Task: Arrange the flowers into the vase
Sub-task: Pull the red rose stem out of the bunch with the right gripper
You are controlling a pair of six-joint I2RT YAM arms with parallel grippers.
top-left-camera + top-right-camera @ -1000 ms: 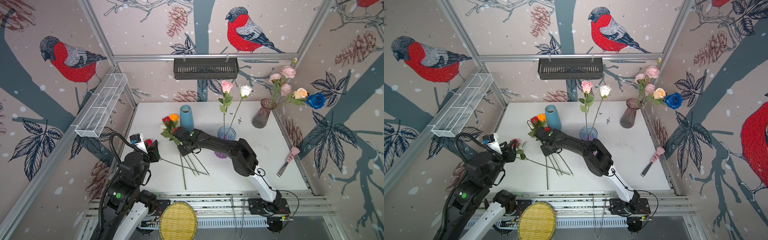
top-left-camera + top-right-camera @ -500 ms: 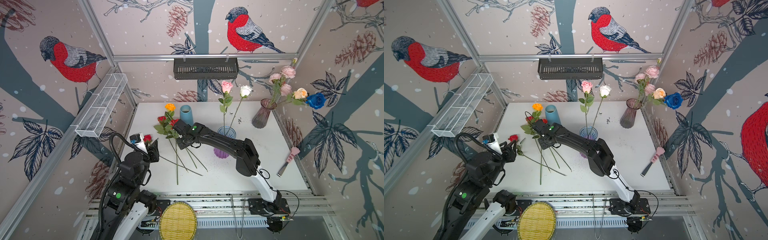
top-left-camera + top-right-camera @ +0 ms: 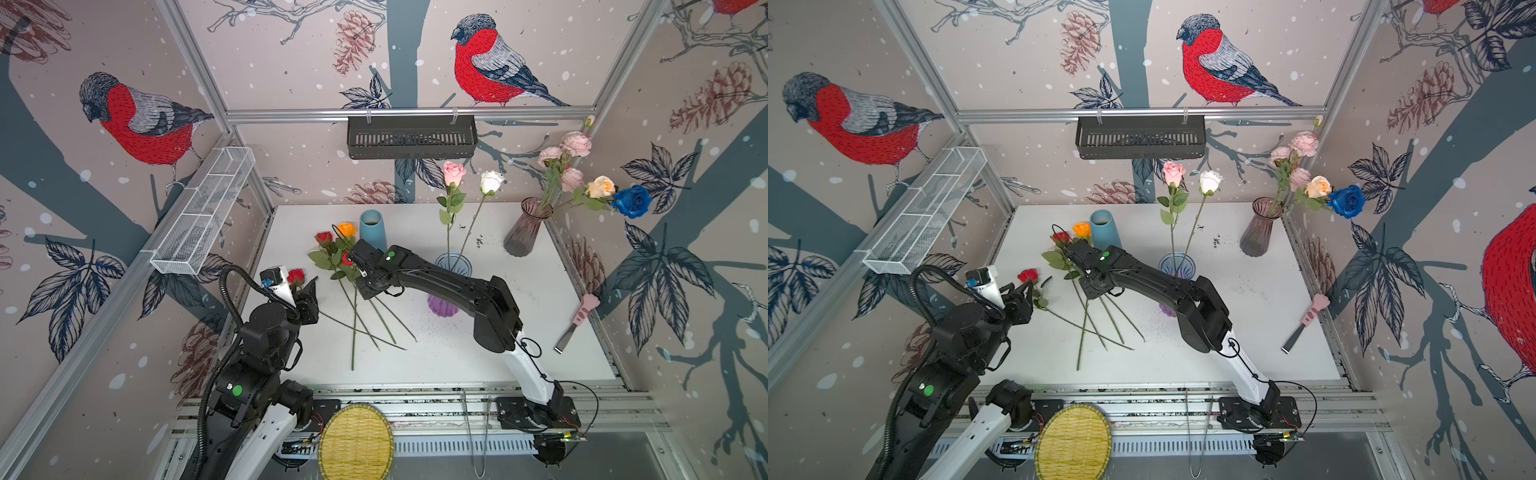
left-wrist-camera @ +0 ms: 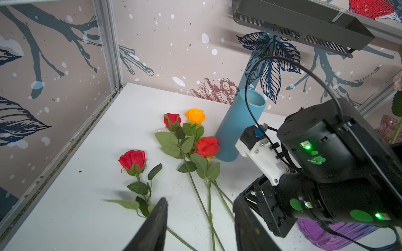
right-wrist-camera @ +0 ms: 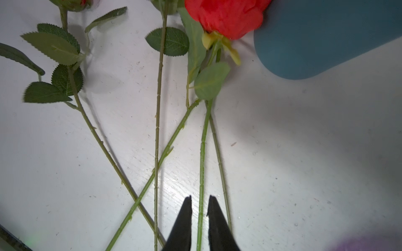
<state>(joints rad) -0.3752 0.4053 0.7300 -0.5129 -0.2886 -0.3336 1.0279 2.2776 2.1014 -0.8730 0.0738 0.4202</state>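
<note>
My left gripper is to close next on the stem (image 3: pixel 342 281) (image 4: pixel 188 171) just under the leaves of the red rose that lies beside the orange one.
Several flowers lie on the white table (image 3: pixel 519 332) with stems crossing: a red rose (image 3: pixel 296 275) nearest my left gripper, a red rose (image 3: pixel 323 237), an orange one (image 3: pixel 346 229) and an orange-red one (image 5: pixel 226 17). A blue cylinder vase (image 3: pixel 371 228) stands just behind them. My right gripper (image 5: pixel 200 198) is low over the table, slightly open and empty, with the stems lying on the table below its fingertips. My left gripper (image 4: pixel 200 200) is open and empty above the stems. A clear blue vase (image 3: pixel 453 266) holds a pink and a white rose. A smoky vase (image 3: pixel 525 228) holds pink, peach and blue blooms.
A pink-handled tool (image 3: pixel 577 320) lies at the table's right edge. A woven yellow disc (image 3: pixel 355 442) sits in front of the table. A black basket (image 3: pixel 411 137) hangs on the back wall and a white wire shelf (image 3: pixel 203 216) on the left wall.
The right gripper rose a little, and its jaws have parted slightly. The left arm stayed put.
</note>
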